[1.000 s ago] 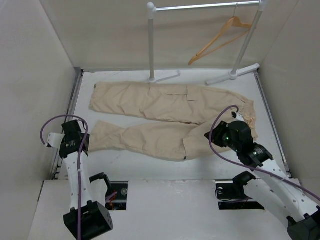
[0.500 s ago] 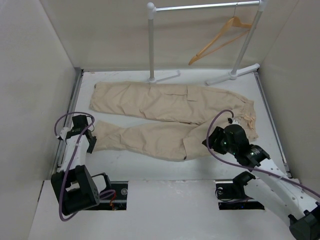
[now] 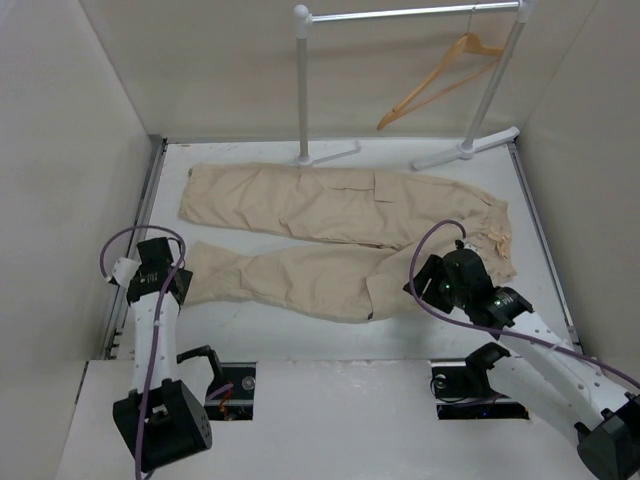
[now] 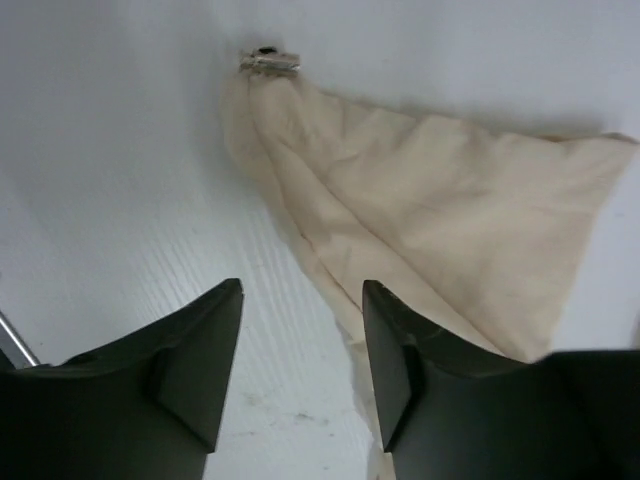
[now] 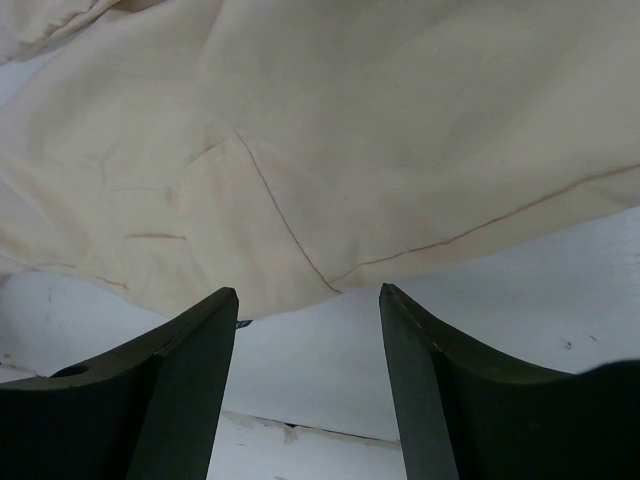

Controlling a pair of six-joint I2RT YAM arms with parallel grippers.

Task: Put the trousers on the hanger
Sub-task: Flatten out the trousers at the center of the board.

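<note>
My right gripper is at the near edge of the trousers by the pocket, short of the waist, so I should shift it along and grasp the trousers' edge (image 3: 511, 274) below the waistband.
The beige trousers (image 3: 340, 235) lie flat on the white table, both legs running left and the waist at the right. The wooden hanger (image 3: 440, 78) hangs empty from the rack's rail at the back right. My left gripper (image 3: 172, 283) is at the near leg's hem. In the left wrist view it (image 4: 302, 300) is open over bare table, and the leg's near side edge lies by its right finger. My right gripper (image 3: 418, 288) is at the trousers' near edge below the waist. In the right wrist view it (image 5: 308, 300) is open, with the cloth edge (image 5: 350, 130) just ahead of its tips.
A white metal rack (image 3: 302, 80) stands at the back, its feet on the table just beyond the trousers. Tall pale walls close in the left, right and back sides. A small metal fitting (image 4: 268, 60) sits on the hem's corner.
The left arm changed its pose and its wrist shifted a little by the hem. The right gripper slid left and nearer along the trousers' edge. The trousers have not moved.
</note>
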